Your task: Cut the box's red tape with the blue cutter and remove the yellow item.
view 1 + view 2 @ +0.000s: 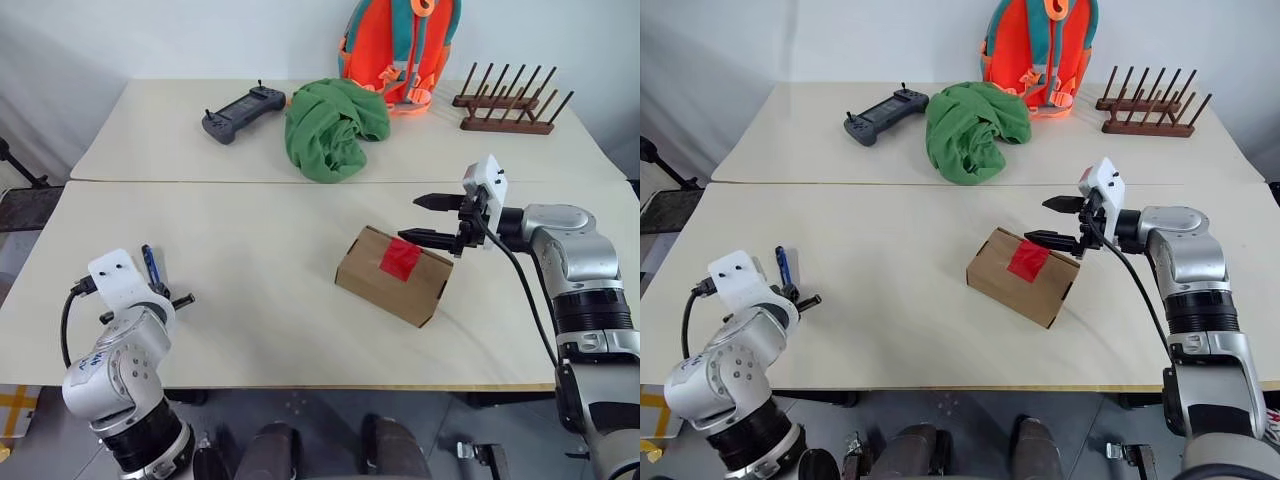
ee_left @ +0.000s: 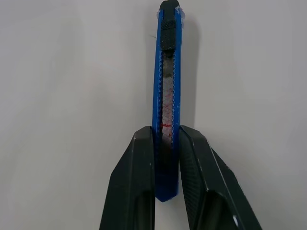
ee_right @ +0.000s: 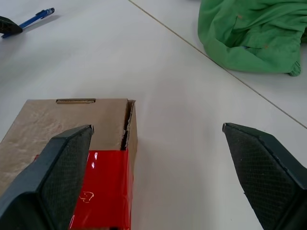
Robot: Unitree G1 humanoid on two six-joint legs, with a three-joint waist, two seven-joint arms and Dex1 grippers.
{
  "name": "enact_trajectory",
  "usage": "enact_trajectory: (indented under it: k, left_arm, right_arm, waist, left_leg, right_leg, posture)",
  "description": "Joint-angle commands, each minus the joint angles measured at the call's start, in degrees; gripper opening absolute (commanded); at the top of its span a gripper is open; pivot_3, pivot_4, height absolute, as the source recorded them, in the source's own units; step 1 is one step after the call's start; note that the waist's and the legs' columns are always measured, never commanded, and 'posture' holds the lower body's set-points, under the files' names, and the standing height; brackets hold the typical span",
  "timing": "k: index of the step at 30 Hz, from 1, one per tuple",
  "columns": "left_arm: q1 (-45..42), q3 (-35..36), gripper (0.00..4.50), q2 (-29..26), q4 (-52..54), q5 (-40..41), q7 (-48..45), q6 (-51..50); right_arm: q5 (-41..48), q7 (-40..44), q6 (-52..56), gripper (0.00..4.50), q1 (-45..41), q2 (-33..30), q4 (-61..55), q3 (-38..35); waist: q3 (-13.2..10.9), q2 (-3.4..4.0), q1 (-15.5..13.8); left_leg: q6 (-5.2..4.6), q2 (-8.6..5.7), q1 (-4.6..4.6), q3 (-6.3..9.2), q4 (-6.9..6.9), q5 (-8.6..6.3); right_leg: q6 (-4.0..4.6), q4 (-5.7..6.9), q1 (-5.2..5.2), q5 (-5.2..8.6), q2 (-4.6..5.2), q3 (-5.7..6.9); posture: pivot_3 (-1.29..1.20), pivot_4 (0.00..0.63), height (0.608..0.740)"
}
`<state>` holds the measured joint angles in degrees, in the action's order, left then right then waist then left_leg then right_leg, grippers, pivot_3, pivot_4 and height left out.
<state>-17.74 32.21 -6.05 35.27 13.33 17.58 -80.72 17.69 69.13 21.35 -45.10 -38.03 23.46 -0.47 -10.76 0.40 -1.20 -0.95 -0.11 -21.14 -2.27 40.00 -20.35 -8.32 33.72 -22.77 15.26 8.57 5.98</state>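
The blue cutter's far end points away from the box, so I will use my left gripper to put the cutter down slanted toward the box, then grab its near end [image 2: 166, 190].
The blue cutter [image 2: 167, 96] lies low over the table near its front left, and my left gripper [image 2: 165, 132] is shut on its near end; it also shows beside my left hand [image 1: 150, 265]. The brown box [image 1: 390, 275] sits right of centre, its flaps closed, with the red tape [image 1: 401, 259] across its top edge. My right gripper [image 1: 415, 218] hovers open just above the box's far right end, one finger over the tape [image 3: 103, 187], the other out over bare table. Something yellow shows at the bottom left edge of both head views.
On the far table lie a green cloth [image 1: 335, 125], a dark grey controller [image 1: 243, 108], an orange backpack [image 1: 400, 45] and a wooden peg rack [image 1: 505, 105]. A seam [image 1: 250, 182] runs between the two tables.
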Motion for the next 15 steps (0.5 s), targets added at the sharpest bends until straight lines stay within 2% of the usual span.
enact_trajectory:
  k: [1, 6, 9, 12, 15]
  left_arm:
    - [2.12, -1.35, 0.38, -3.99, 1.05, 0.73, -5.15, -2.38]
    - [3.91, -3.05, 0.38, -12.22, 0.56, 1.45, -12.37, -1.32]
    - [3.64, -3.38, 0.38, -14.51, 0.13, 2.13, -15.51, -0.36]
    - [5.04, -4.34, 0.38, -18.4, 1.06, 5.64, -23.49, 4.26]
    - [8.62, -6.87, 0.38, -24.59, 1.92, 8.69, -32.46, 9.14]
  right_arm:
    - [0.5, 0.05, -0.72, 4.5, -1.08, -0.93, -1.07, -1.32]
    - [0.5, -0.33, -0.98, 4.5, -1.05, -0.88, -1.43, -1.53]
    - [0.65, -0.6, -0.64, 4.5, -0.71, -0.91, -2.4, -1.56]
    - [1.33, -1.02, 0.22, 4.5, 0.22, -1.23, -5.09, -1.97]
    - [1.72, -1.1, 0.72, 4.5, 0.84, -1.72, -7.39, -2.08]
  waist:
    - [0.0, 0.0, 0.04]
    - [-0.02, -0.01, 0.17]
    - [-0.02, 0.0, 0.08]
    - [-0.03, -0.01, 0.1]
    - [-0.03, 0.0, 0.38]
  left_leg:
    - [0.0, 0.0, 0.0, 0.0, 0.0, 0.0]
    - [0.03, 0.02, -0.03, 0.02, -0.03, -0.02]
    - [0.05, 0.03, -0.06, 0.03, -0.04, -0.03]
    - [0.07, 0.04, -0.09, 0.05, -0.04, -0.04]
    - [0.11, 0.08, -0.09, 0.05, -0.08, -0.07]
  right_leg:
    - [0.0, 0.0, -0.01, 0.0, 0.0, 0.0]
    - [0.0, -0.02, -0.04, 0.0, 0.0, 0.01]
    - [0.0, -0.03, -0.07, 0.0, -0.01, 0.01]
    - [0.0, -0.05, -0.09, 0.0, 0.0, 0.02]
    - [0.0, -0.02, -0.16, 0.0, -0.01, 0.02]
  posture:
    - [0.0, 0.15, 0.74]
    - [0.0, 0.15, 0.74]
    - [0.0, 0.15, 0.74]
    - [0.0, 0.15, 0.74]
    - [0.0, 0.15, 0.74]
